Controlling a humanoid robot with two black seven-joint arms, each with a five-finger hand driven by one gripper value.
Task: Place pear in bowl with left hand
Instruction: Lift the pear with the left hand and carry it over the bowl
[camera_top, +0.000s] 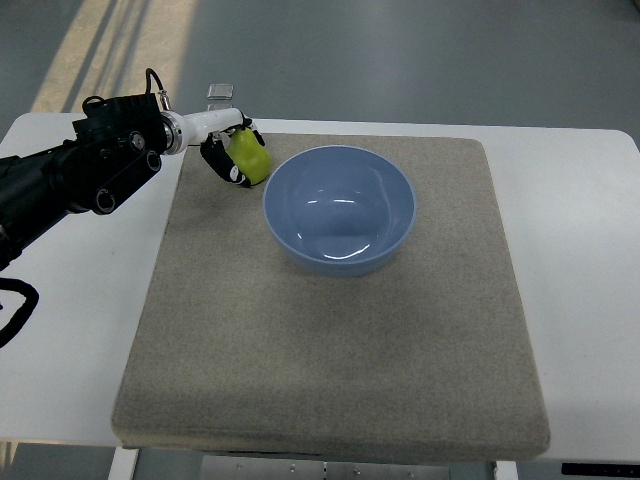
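The robot's left gripper should release the pear inside the light blue bowl (346, 233), against the near inner side of the bowl.
A yellow-green pear (250, 158) sits at the far left of the beige mat, just left of the bowl's rim. My left hand (234, 154) has its dark fingers curled around the pear, and its black arm comes in from the left edge. The light blue bowl (340, 208) stands upright and empty on the mat's far half, a little right of the hand. Whether the pear still touches the mat I cannot tell. My right hand does not show.
The beige mat (330, 340) covers most of the white table (580, 280). A small clear object (221, 92) lies at the table's far edge behind the hand. A black cable loop (15, 310) hangs at the left edge.
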